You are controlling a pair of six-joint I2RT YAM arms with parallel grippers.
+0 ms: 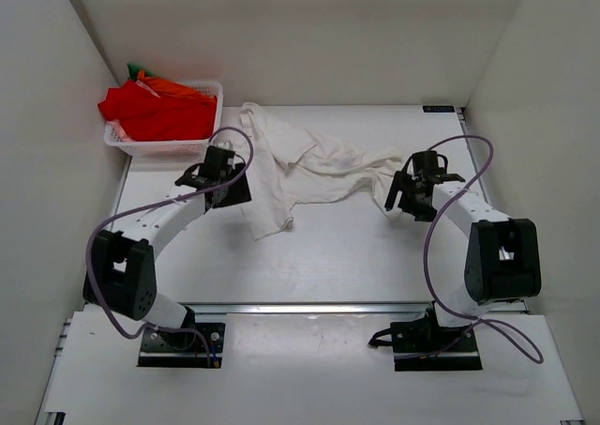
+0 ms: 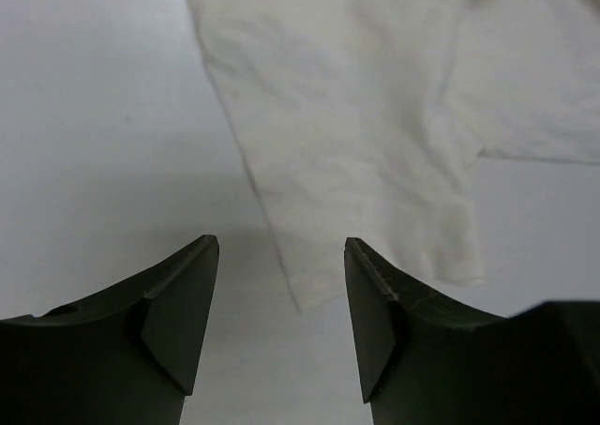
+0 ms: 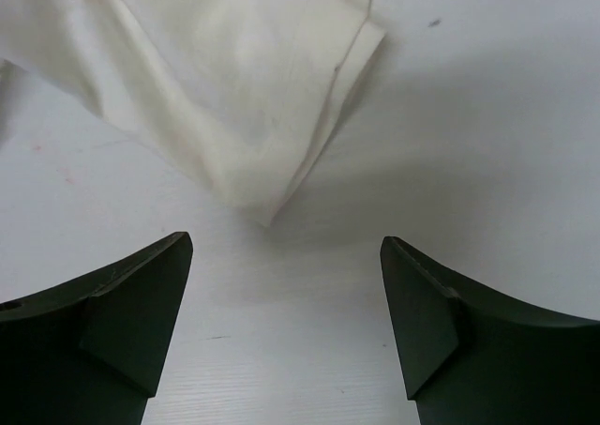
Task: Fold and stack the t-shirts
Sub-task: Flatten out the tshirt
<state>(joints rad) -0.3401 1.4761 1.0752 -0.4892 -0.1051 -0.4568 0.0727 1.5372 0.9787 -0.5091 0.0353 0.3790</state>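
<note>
The white t-shirt's middle is bunched up in folds, so the robot's right gripper should grab the t-shirt's folded corner [image 3: 262, 200] and stretch the t-shirt with the left gripper before folding.
A large white t-shirt [image 1: 300, 167] lies crumpled across the back middle of the table. My left gripper [image 1: 240, 192] is open and empty, just left of the shirt's lower left flap. In the left wrist view the flap [image 2: 375, 134] lies ahead of the gripper [image 2: 281, 247], its corner between the open jaws. My right gripper [image 1: 397, 200] is open and empty at the shirt's right end. In the right wrist view a folded cloth tip [image 3: 244, 78] lies just ahead of the gripper [image 3: 286, 242]. Red [image 1: 159, 113], orange [image 1: 169, 85] and green [image 1: 136, 69] shirts sit in the basket.
A white lattice basket [image 1: 214, 92] stands at the back left corner of the white table [image 1: 356, 256]. White walls close in the left, back and right sides. Purple cables loop from both arms.
</note>
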